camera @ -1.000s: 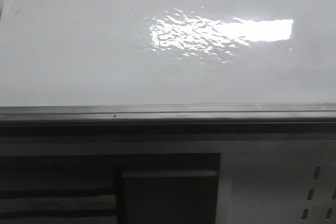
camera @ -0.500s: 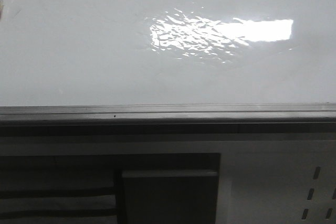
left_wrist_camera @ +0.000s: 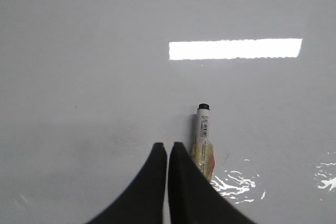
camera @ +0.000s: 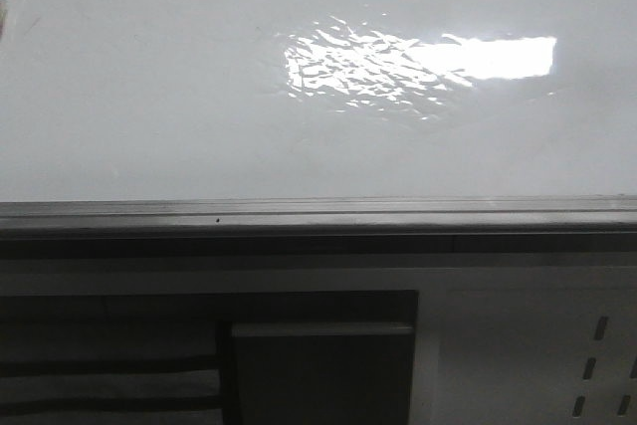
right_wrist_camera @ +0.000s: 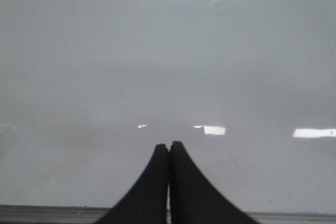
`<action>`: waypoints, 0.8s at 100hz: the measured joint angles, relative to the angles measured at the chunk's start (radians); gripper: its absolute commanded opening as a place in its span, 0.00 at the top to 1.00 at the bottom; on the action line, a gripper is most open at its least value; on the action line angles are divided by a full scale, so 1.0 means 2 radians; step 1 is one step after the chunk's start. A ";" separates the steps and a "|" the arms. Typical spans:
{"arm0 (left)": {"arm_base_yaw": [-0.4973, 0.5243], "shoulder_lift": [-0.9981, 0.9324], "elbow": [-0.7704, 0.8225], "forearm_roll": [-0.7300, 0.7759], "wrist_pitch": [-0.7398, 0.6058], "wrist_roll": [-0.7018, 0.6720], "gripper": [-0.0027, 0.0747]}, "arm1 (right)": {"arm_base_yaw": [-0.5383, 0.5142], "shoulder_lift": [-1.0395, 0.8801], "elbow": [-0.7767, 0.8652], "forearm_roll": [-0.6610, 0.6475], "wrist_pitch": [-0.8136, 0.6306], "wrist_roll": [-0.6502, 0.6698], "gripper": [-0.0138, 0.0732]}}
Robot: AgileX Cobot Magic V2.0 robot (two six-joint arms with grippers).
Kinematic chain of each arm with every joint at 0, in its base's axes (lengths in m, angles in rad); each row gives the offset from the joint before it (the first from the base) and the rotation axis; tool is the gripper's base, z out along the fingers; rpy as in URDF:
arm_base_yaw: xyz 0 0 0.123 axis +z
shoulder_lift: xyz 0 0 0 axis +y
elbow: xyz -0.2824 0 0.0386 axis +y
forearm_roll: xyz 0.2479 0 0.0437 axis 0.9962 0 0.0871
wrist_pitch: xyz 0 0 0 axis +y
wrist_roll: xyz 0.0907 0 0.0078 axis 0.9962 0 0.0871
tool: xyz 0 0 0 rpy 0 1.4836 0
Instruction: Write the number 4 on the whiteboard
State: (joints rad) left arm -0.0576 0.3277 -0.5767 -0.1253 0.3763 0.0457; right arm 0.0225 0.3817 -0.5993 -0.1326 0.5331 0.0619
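Next, my left gripper should go to the yellowish wrap [camera: 2, 15] [left_wrist_camera: 203, 160] of the white marker with the black tip and close there.
The whiteboard [camera: 149, 97] is a glossy white-grey panel that fills the upper front view, and neither arm shows there. No number 4 shows on the board in any view. In the left wrist view my left gripper [left_wrist_camera: 167, 145] is shut, its black fingers pressed together with nothing between them, over the bare whiteboard [left_wrist_camera: 79, 51]. A white marker [left_wrist_camera: 203, 129] with a black tip and a yellowish wrap lies along the outer side of one finger. My right gripper [right_wrist_camera: 168, 144] is also shut and empty in front of the whiteboard [right_wrist_camera: 79, 51].
A grey metal rail [camera: 318, 211] runs along the board's lower edge and also shows behind my right fingers as a grey strip [right_wrist_camera: 52, 214]. Below it stand a dark slotted cabinet [camera: 318, 365] and a grey perforated panel [camera: 537, 345]. A bright glare patch [camera: 418, 62] lies on the board.
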 measured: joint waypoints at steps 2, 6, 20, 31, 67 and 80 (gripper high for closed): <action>0.000 0.001 0.000 0.000 0.000 0.000 0.92 | 0.000 0.000 0.000 0.000 -0.001 0.000 0.87; 0.000 0.001 0.000 0.001 0.000 0.000 0.83 | 0.000 0.000 0.000 0.000 -0.002 0.000 0.80; 0.000 0.001 0.000 0.012 0.000 0.000 0.38 | 0.000 0.000 0.000 0.000 -0.007 0.000 0.45; 0.000 0.001 0.000 0.015 0.000 0.000 0.25 | 0.000 0.000 0.000 0.000 -0.010 0.000 0.33; 0.000 0.001 0.000 0.009 0.000 0.000 0.26 | 0.000 0.000 0.000 0.000 -0.011 0.000 0.34; 0.000 0.001 0.000 -0.006 -0.001 0.000 0.26 | 0.000 0.000 0.000 0.000 -0.011 0.000 0.34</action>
State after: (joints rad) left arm -0.0576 0.3299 -0.5767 -0.1375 0.3749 0.0457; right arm 0.0225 0.3817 -0.5993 -0.1326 0.5108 0.0619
